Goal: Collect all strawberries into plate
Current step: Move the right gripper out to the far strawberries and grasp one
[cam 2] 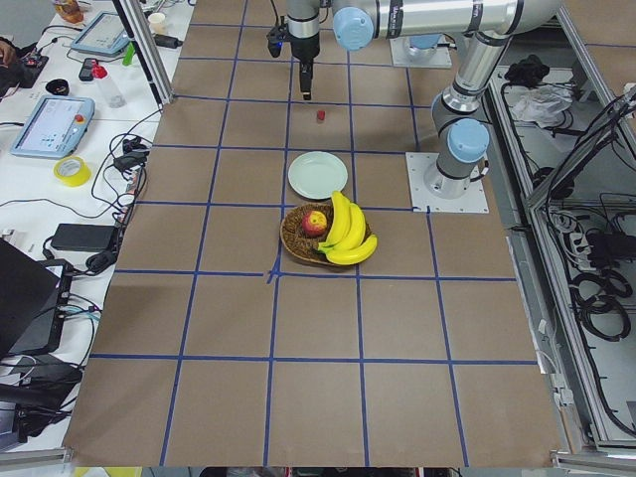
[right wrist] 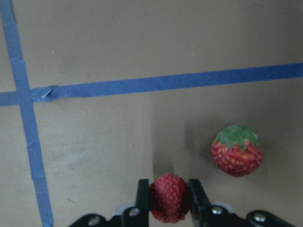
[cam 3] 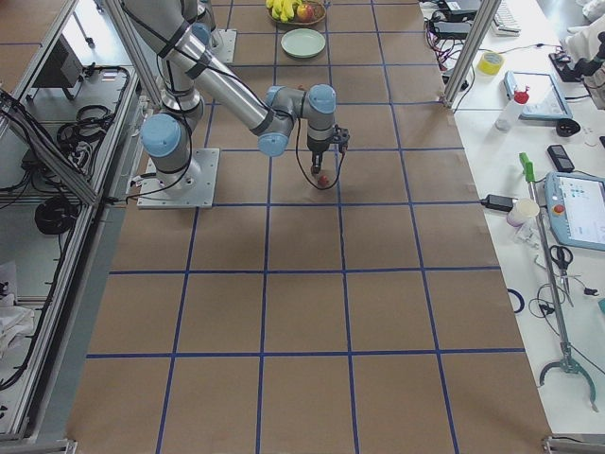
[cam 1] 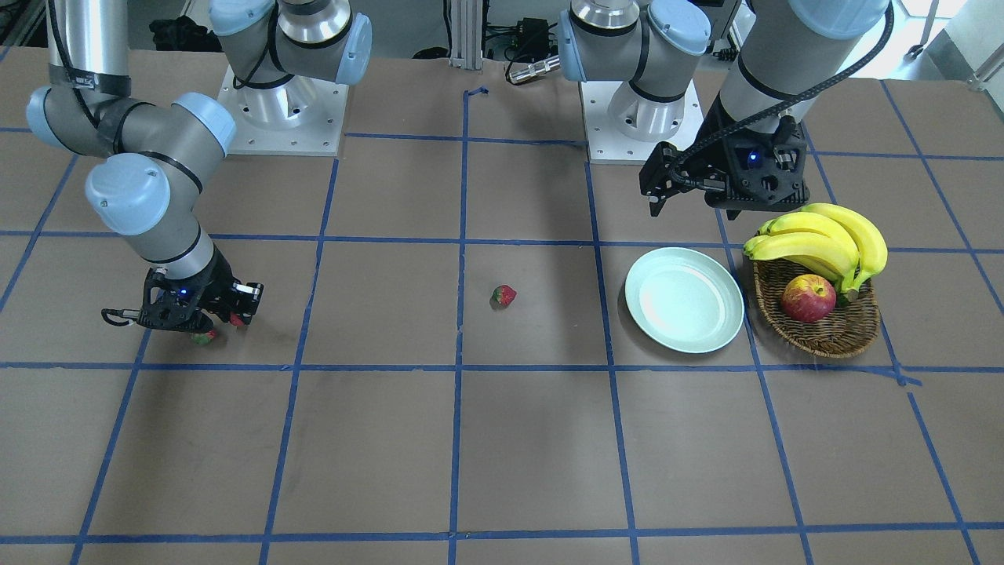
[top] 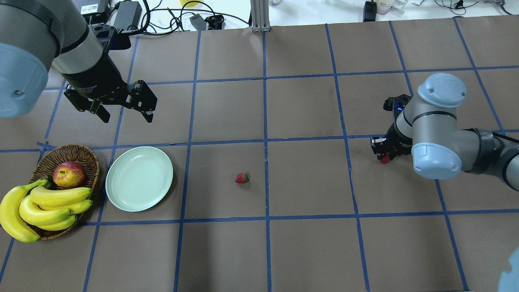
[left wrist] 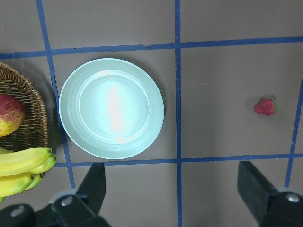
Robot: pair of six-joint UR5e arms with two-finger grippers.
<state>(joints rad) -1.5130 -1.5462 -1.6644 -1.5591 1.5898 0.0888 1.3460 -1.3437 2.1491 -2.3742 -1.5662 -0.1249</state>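
Observation:
Next, I release my right gripper's red strawberry between the mid-table strawberry and the nearest blue tape crossing [cam 1: 475, 326].
My right gripper [right wrist: 168, 185] is shut on a red strawberry [right wrist: 169, 202] and holds it just above the table, at the table's right end [top: 385, 158]. A second strawberry [right wrist: 236, 150] with a green cap lies on the table close beside it [cam 1: 205, 337]. A third strawberry [top: 242, 177] lies mid-table and also shows in the left wrist view [left wrist: 265, 107]. The mint-green plate [top: 139, 178] sits bare to its left [left wrist: 111, 108]. My left gripper [top: 126, 114] is open and empty, hovering behind the plate.
A brown wicker basket [top: 83, 153] with a red-yellow apple [top: 69, 174] and a bunch of bananas [top: 44, 202] stands just left of the plate. Blue tape lines grid the brown table. Both arm bases [cam 1: 282, 110] stand at the robot's edge.

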